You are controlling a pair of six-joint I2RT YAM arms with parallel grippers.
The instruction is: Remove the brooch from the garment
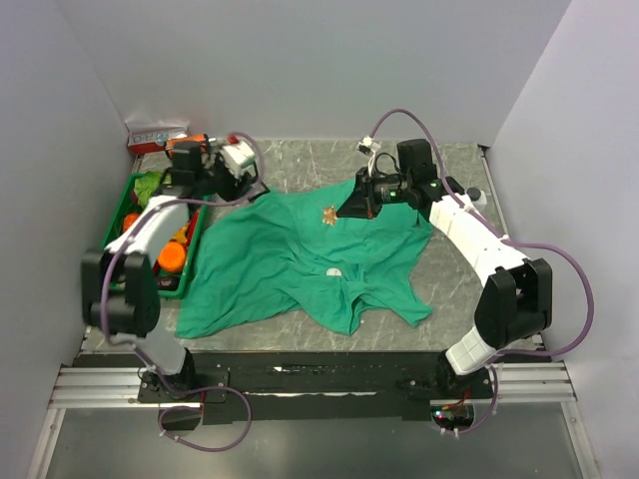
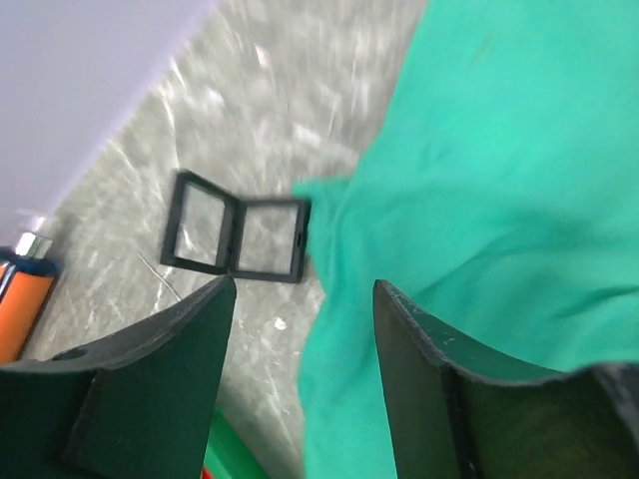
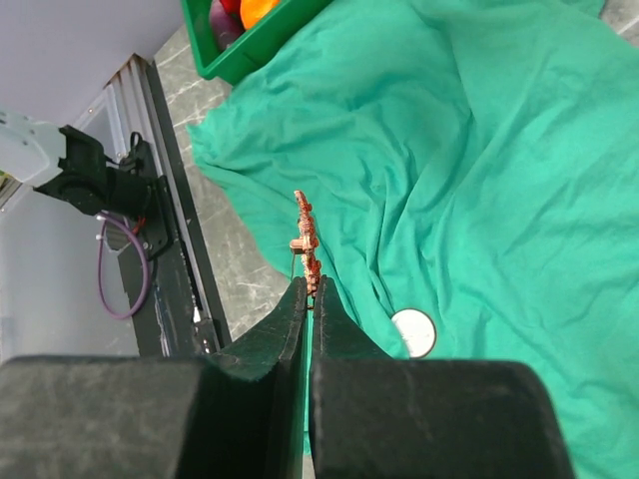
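Observation:
My left gripper grabs the loose end [image 1: 326, 216] of the orange-gold brooch next, while my right gripper holds the brooch over the teal-green T-shirt.
The teal-green T-shirt [image 1: 300, 254] lies spread and wrinkled across the table's middle. My right gripper [image 1: 346, 212] is shut on the tiny orange-gold brooch [image 1: 327, 214], over the shirt's upper part. In the right wrist view the brooch [image 3: 307, 239] stands edge-on from the closed fingertips [image 3: 311, 286], with the shirt [image 3: 479, 170] below; I cannot tell whether it still touches the cloth. My left gripper [image 1: 245, 185] is open at the shirt's far left edge. In the left wrist view its open gripper [image 2: 305, 289] straddles the shirt's edge [image 2: 479, 200].
A white disc [image 1: 333, 271] lies on the shirt, also in the right wrist view [image 3: 412, 332]. A green bin [image 1: 118, 222] with orange items stands at the left. A red-and-white box [image 1: 155, 138] sits at the back left. A black open case [image 2: 236, 237] lies on the table.

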